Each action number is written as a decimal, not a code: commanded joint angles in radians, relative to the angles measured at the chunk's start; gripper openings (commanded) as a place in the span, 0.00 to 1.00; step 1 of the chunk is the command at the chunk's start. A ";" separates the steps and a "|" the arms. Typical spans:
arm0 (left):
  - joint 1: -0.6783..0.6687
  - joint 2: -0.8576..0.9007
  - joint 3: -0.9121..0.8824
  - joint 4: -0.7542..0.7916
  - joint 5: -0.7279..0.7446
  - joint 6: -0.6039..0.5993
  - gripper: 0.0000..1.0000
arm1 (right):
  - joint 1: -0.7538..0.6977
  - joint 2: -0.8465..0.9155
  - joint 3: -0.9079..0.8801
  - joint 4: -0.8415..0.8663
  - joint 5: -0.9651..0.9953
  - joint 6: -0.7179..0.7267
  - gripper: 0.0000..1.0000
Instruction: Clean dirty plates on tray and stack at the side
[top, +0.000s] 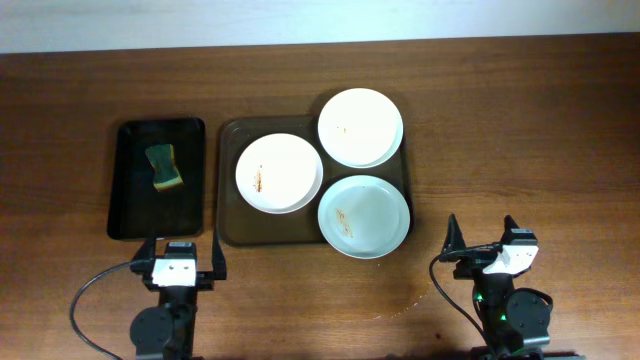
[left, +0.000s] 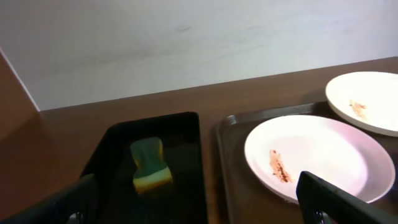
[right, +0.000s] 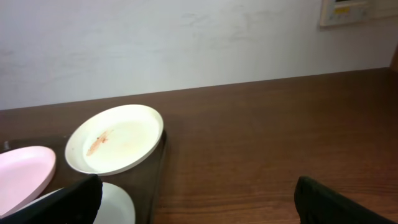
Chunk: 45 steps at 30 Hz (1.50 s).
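The white plate needs wiping, so my left gripper should next go to the green-and-yellow sponge's narrow middle (top: 164, 168) (left: 149, 163) in the black tray and close there.
Three smeared plates lie on the dark-brown tray (top: 229, 215): a white plate (top: 279, 172) at the left, a cream plate (top: 360, 126) at the back right, and a pale bluish plate (top: 365, 215) at the front right, overhanging the rim. My left gripper (top: 187, 258) is open and empty near the front edge, just below the black tray. My right gripper (top: 482, 240) is open and empty to the right of the bluish plate. In the left wrist view the white plate (left: 317, 155) lies ahead to the right. In the right wrist view the cream plate (right: 115, 146) lies ahead to the left.
A narrow black tray (top: 157, 178) stands left of the brown tray and holds a green-and-yellow sponge (top: 165, 167), also seen in the left wrist view (left: 150, 165). Bare wooden table (top: 520, 130) spreads to the right of the trays.
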 joint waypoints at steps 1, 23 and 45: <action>-0.003 -0.004 -0.006 0.059 0.108 0.016 0.99 | 0.001 -0.007 -0.007 0.040 -0.089 0.006 0.98; -0.003 0.945 0.874 -0.312 0.374 0.075 0.99 | 0.001 0.870 0.764 -0.109 -0.458 -0.027 0.98; 0.077 1.582 1.379 -0.774 0.111 -0.186 0.99 | 0.337 1.941 1.549 -0.543 -0.377 0.175 0.87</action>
